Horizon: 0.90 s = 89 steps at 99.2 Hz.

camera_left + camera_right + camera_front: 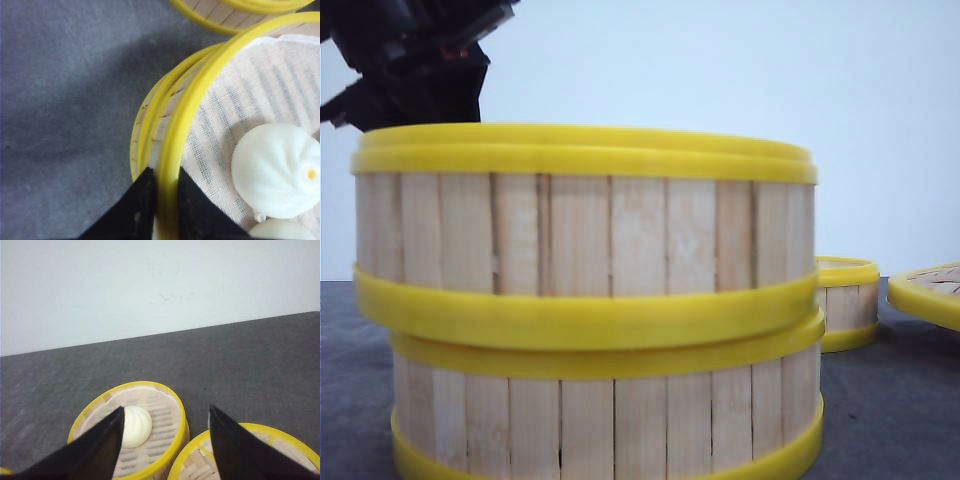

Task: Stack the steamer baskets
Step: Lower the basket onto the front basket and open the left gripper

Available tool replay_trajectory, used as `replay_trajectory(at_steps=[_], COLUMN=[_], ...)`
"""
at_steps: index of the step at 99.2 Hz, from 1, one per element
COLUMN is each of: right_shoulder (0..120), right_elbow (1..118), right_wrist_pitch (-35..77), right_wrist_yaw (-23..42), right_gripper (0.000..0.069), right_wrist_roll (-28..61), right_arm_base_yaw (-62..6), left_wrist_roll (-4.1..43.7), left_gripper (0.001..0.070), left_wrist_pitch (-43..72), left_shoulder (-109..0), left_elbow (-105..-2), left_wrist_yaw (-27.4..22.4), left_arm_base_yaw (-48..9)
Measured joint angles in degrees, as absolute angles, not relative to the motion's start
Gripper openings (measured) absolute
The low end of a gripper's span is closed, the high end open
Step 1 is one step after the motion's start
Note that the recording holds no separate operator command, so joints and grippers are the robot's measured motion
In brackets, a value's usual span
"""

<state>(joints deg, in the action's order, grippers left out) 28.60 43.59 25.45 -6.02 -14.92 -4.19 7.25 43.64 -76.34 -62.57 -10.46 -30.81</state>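
The robot's left gripper needs to release the upper basket once that basket sits squarely on the lower basket's yellow rim (609, 352).
Two steamer baskets fill the front view. The upper basket (585, 230) rests slightly askew on the lower basket (610, 420). My left gripper (165, 172) is shut on the upper basket's yellow rim (200, 95), one finger inside and one outside. That basket holds a cloth and white buns (277, 170). The lower basket's rim (145, 125) peeks out to one side. A third steamer basket (847, 300) stands farther back on the right. My right gripper (166, 412) is open short of this basket (167, 437), which holds one bun (136, 426).
A woven bamboo lid with a yellow rim (260, 455) lies beside the third basket and shows at the right edge of the front view as the lid (930, 290). The table (890, 410) is dark grey, with a pale wall behind. My left arm (415, 60) rises behind the stack.
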Motion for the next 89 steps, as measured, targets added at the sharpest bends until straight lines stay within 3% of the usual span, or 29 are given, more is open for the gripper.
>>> replay_trajectory(at_steps=[89], right_shoulder=[28.6], right_elbow=[43.6], right_wrist_pitch=[25.5], right_wrist_yaw=[-6.0], right_gripper=[0.0324], right_wrist_roll=[-14.8], right_arm_base_yaw=[-4.2], left_wrist_roll=[7.9], left_gripper=[0.0028], left_wrist_pitch=[40.4], left_shoulder=[-80.2], left_elbow=[-62.6], left_wrist_yaw=[-9.0], left_arm_base_yaw=[-30.9])
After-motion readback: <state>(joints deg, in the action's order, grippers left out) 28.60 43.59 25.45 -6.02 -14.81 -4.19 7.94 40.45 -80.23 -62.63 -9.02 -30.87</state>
